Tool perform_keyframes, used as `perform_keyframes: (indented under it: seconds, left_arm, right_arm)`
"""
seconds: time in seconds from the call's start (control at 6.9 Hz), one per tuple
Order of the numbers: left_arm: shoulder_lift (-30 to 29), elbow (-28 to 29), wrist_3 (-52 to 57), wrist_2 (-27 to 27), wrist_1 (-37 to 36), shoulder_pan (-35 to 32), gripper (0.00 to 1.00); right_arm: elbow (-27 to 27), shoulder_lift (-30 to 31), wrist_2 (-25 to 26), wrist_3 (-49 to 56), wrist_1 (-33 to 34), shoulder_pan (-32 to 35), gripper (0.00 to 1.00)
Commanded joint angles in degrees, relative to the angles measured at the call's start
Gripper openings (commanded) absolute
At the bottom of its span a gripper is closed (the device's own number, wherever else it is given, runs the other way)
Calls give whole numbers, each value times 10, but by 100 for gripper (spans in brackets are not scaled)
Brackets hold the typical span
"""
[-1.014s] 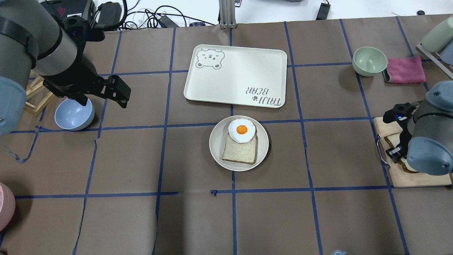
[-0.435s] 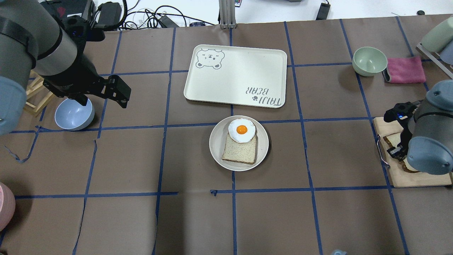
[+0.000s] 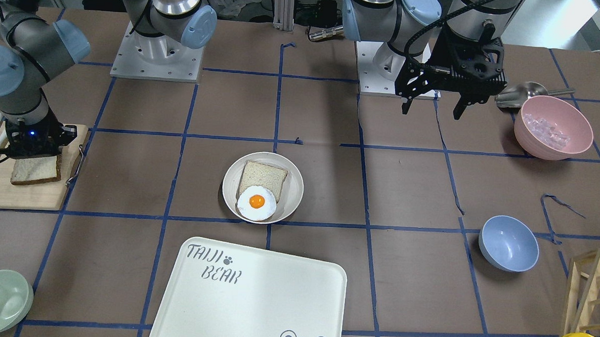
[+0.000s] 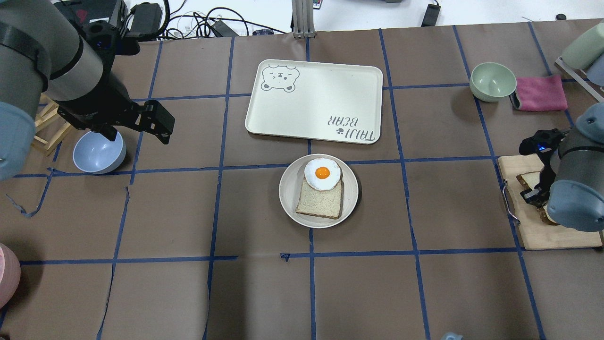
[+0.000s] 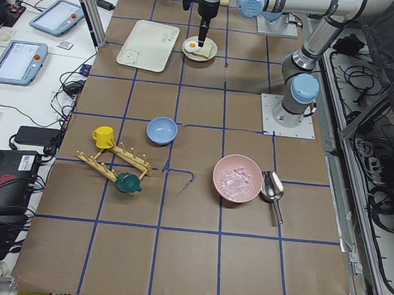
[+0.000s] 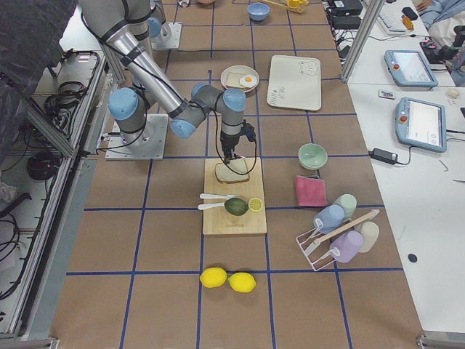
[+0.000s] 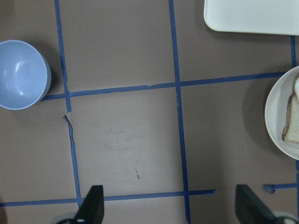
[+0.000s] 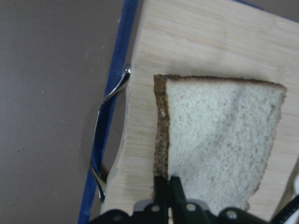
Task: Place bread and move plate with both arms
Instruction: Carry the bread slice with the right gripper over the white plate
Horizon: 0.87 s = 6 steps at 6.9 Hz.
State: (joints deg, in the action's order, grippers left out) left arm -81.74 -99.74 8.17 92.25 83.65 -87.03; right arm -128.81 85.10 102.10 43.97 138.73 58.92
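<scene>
My right gripper is going to release the bread over the fried egg and squarish slice (image 3: 255, 190) on the white plate. The bread is on the cutting board now.
The bread (image 8: 219, 140), a dark-crusted slice, is held just above the wooden cutting board (image 8: 196, 42) at the table's right end; it also shows in the front view (image 3: 35, 170) and the overhead view (image 4: 528, 179). My right gripper (image 8: 167, 184) is shut on the bread's crust edge. The white plate (image 4: 288, 193) sits mid-table and holds a squarish slice with a fried egg (image 4: 322, 174) on it. My left gripper (image 3: 431, 108) is open and empty. It hovers far left of the plate, near the blue bowl (image 4: 99, 151).
The cream TAIJI BEAR tray (image 4: 314, 101) lies just beyond the plate. A green bowl (image 4: 493, 81) and a pink cloth (image 4: 540, 93) are at the far right. A pink bowl (image 3: 553, 128) and a wooden rack (image 3: 591, 287) are on the left arm's side.
My right wrist has shifted a little farther away and to the right over the cutting board, and the bread's visible edge shifted with it. The left arm has not moved.
</scene>
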Motion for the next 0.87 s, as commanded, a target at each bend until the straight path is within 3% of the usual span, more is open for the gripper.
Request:
perform_keyframes:
  seconds: [0.0,0.14,0.43,0.58,0.72]
  left_arm:
    - [1,1,1,0,0,0,100]
    - [2,1,3,2,0,0,100]
    - [4,1,4,3,1,0,100]
    - [4,0,4,2,0,0,100]
    - [4,0,4,3,0,0,100]
  right_arm:
    - [43,75,-4,-65,-70,13,0]
    - [118,76,-2,-83,-119,42,0]
    - [276,66,-5,-256,-326,141,0]
    - [340,53,0,-374,-403,234,0]
    - [375,23,-4,-508,-433,327,0]
